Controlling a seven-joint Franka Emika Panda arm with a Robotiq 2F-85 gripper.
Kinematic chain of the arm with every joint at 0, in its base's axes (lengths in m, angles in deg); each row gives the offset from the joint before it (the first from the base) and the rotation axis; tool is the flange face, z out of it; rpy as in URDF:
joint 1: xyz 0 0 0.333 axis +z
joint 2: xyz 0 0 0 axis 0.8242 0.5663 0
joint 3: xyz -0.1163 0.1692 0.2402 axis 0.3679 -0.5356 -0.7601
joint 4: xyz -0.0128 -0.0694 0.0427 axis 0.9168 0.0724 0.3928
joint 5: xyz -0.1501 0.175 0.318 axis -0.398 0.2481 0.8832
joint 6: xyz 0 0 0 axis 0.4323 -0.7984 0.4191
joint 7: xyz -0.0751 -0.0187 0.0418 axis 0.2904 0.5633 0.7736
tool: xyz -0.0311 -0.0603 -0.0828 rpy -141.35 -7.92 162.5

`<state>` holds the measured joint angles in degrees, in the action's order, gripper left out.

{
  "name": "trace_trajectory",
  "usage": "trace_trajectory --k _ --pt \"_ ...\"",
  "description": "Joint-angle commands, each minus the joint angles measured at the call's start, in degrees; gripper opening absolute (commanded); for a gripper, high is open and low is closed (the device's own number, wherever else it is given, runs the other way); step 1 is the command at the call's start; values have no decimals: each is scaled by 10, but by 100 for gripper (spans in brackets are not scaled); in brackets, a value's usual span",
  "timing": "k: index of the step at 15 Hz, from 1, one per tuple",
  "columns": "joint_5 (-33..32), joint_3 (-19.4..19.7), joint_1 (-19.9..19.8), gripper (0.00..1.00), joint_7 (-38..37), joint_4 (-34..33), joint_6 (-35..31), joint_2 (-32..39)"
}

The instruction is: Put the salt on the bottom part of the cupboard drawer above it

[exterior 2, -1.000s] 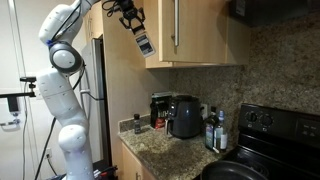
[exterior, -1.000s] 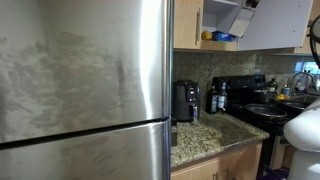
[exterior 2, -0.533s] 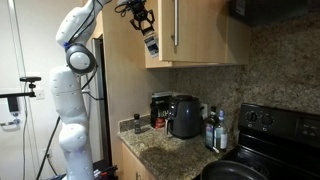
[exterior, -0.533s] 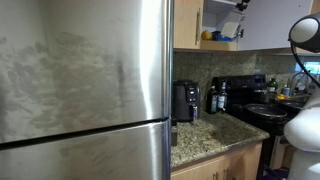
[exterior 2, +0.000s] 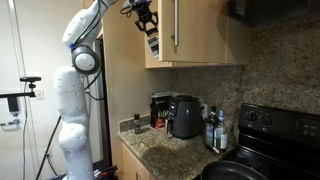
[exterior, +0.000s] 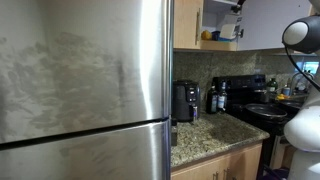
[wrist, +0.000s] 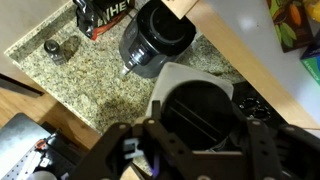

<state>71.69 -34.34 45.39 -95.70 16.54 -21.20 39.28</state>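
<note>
I need to put the salt, now high at the cupboard's opening, upright on the cupboard's bottom shelf (exterior: pixel 206 38) (wrist: pixel 260 14) with my gripper, just in front of the yellow object.
My gripper (exterior 2: pixel 147 14) is shut on the salt (exterior 2: pixel 152 42), a whitish canister with a dark patch that hangs tilted below the fingers. It is high up at the front edge of the light-brown wooden cupboard (exterior 2: pixel 195 35). In an exterior view the cupboard (exterior: pixel 187 25) stands open with a white interior and shelf (exterior: pixel 222 42), and the gripper (exterior: pixel 237 6) is at its opening. In the wrist view the salt's dark round top (wrist: pixel 200 108) sits between my fingers (wrist: pixel 197 135), far above the counter.
A yellow object (exterior: pixel 208 36) lies on the cupboard's bottom shelf. The big steel fridge (exterior: pixel 80 80) stands beside the cupboard. Below are the granite counter (exterior 2: pixel 160 148), an air fryer (exterior 2: pixel 182 115), dark bottles (exterior 2: pixel 212 128) and a black stove (exterior 2: pixel 270 125).
The gripper has carried the salt sideways toward the cupboard opening, from beside the cupboard to its front edge. The arm has stretched further that way.
</note>
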Motion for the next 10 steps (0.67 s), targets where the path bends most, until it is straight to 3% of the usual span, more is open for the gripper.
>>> trace_trajectory --k 1,6,7,9,10 --pt "106 30 -25 37 -33 -33 -86 54" --pt "202 42 -47 37 -31 -44 -201 88" --pt "167 40 -32 62 -23 -11 -165 78" --pt "182 41 -38 62 -23 -13 -183 80" --pt "183 41 -38 37 -23 -15 -183 80"
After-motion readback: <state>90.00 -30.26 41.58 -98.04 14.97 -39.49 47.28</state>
